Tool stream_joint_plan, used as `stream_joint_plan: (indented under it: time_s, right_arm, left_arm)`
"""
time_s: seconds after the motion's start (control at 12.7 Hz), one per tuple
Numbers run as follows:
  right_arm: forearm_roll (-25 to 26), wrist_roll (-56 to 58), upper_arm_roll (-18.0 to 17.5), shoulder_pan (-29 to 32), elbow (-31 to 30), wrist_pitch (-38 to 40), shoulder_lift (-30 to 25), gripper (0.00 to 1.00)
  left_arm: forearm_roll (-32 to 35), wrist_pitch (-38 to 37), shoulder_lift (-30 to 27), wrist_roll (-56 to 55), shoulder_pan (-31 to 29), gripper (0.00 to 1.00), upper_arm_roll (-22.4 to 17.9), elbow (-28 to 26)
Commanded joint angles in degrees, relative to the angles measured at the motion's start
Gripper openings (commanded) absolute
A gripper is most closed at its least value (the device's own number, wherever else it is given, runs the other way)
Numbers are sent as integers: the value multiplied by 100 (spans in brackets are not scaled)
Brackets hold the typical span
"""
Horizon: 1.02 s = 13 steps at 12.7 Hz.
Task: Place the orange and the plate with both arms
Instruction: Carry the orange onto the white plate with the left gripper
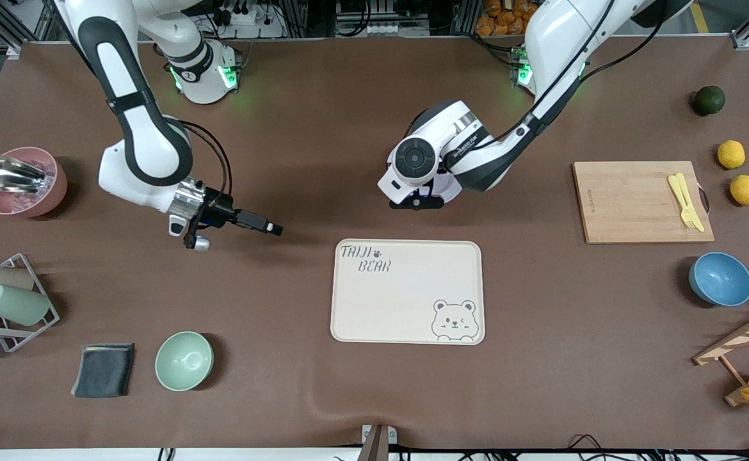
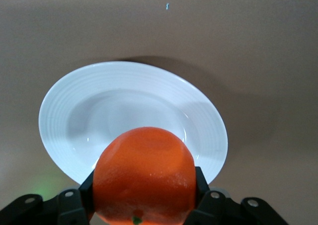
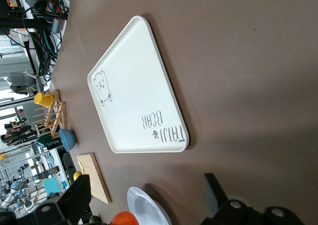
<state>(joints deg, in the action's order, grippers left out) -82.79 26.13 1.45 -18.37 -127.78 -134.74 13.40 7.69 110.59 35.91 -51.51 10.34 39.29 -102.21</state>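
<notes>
The orange, now held just above the white plate, will be let go by my left gripper in the shallow middle of the white plate (image 1: 422,174) (image 2: 134,124).
My left gripper (image 2: 145,186) is shut on the orange (image 2: 144,173) and holds it just above the white plate (image 2: 134,111), which lies on the brown table. In the front view the left gripper (image 1: 417,203) is over the table just farther from the camera than the bear tray (image 1: 406,291); its wrist hides the orange and the plate. My right gripper (image 1: 271,227) is open and empty, above bare table toward the right arm's end of the tray. The right wrist view shows its spread fingers (image 3: 77,197), the plate (image 3: 146,207) and the orange (image 3: 124,218).
A cutting board (image 1: 630,202) with yellow cutlery, two lemons (image 1: 731,154), a dark green fruit (image 1: 709,100) and a blue bowl (image 1: 720,278) sit at the left arm's end. A pink bowl (image 1: 19,182), a cup rack (image 1: 6,301), a dark cloth (image 1: 104,369) and a green bowl (image 1: 184,360) sit at the right arm's end.
</notes>
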Motion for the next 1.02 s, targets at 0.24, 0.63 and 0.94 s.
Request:
stream_joint_plan:
  time_s: [0.24, 0.63, 0.94]
  right_arm:
    - [-1326, 1314, 49, -386, -230, -52, 110, 100]
    - [-2100, 2123, 40, -597, -335, 35, 242, 100]
    - [-2794, 2668, 40, -878, -450, 62, 268, 100]
  left_arm:
    - [198, 6, 408, -254, 64, 0, -97, 69]
    - [189, 6, 478, -316, 64, 14, -123, -168]
    - [189, -29, 426, -578, 108, 100, -123, -151]
